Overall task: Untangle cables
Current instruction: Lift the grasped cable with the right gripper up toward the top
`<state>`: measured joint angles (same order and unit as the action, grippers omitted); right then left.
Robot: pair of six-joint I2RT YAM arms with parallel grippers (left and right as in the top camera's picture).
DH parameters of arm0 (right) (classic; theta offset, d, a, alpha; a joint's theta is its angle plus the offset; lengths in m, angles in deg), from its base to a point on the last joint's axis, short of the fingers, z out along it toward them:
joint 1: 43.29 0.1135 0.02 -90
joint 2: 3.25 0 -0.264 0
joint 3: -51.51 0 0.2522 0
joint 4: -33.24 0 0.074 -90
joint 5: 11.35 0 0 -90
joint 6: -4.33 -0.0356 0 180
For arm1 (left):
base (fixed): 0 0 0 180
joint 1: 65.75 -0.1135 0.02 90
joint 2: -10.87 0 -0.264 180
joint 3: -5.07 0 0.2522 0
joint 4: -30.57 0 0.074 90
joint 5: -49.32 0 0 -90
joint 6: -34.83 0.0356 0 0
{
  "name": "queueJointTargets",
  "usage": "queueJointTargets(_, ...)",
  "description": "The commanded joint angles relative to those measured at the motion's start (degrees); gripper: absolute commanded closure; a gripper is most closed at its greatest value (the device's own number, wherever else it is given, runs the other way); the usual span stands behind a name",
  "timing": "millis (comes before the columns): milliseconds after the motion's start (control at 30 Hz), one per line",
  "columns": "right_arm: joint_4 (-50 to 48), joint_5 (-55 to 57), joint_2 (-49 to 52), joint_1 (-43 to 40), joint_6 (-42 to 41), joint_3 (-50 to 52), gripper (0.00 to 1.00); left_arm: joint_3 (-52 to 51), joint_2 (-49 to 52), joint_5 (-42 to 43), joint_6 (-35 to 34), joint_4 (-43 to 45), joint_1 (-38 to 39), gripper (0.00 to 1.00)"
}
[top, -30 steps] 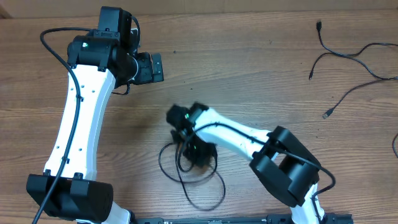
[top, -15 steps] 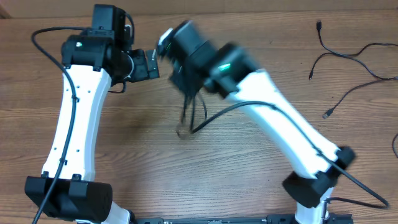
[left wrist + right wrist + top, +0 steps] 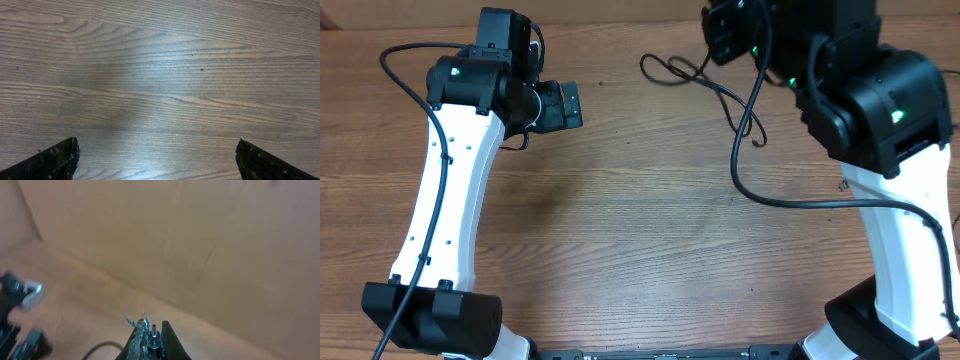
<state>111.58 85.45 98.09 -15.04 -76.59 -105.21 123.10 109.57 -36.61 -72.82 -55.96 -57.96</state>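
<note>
Next, my left gripper goes to the thin black cable's hanging loops [image 3: 722, 93], below my right gripper, and closes there.
My right gripper [image 3: 722, 38] is raised high at the back right, close to the overhead camera. In the right wrist view it [image 3: 153, 328] is shut on the small plug [image 3: 153, 333] of a thin black cable. The cable [image 3: 710, 85] hangs from it in loose loops above the table's back middle. My left gripper [image 3: 563, 105] is open and empty at the back left. Its fingers [image 3: 56, 160] stand wide apart over bare wood. A plug of another thin cable [image 3: 843, 184] shows just beside the right arm. The rest of that cable is hidden behind the arm.
A thick black cable [image 3: 790, 203] wired to the right arm sweeps over the table's right middle. A brown cardboard wall [image 3: 200, 240] stands behind the table. Part of the left arm [image 3: 17, 297] shows blurred at the left of the right wrist view.
My right gripper has lifted the tangled cable from the table's front middle and swung it up to the back right. The left arm has hardly moved.
</note>
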Motion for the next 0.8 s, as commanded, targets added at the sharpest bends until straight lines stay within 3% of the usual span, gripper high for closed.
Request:
queueJointTargets(0,-4.11,2.6,-2.36,-1.55,4.22,-1.22,0.96,-0.28,0.2,0.37,0.9,0.0,-0.11,0.0)
queueJointTargets(167,-4.72,6.08,-2.43,-2.08,16.2,-1.16,0.96,-0.28,0.2,0.37,0.9,0.0,-0.11,0.0)
queueJointTargets(467,-1.07,7.06,-2.45,-2.08,13.25,-1.11,0.96,-0.28,0.2,0.37,0.9,0.0,-0.11,0.0)
queueJointTargets(633,-0.44,0.85,-2.45,-2.08,13.51,-1.11,0.96,-0.28,0.2,0.39,0.68,3.65,-0.11,0.0)
queueJointTargets(767,4.94,-8.22,-2.54,-2.08,21.03,-1.11,0.96,-0.28,0.2,2.16,-0.02,5.84,0.02,0.0)
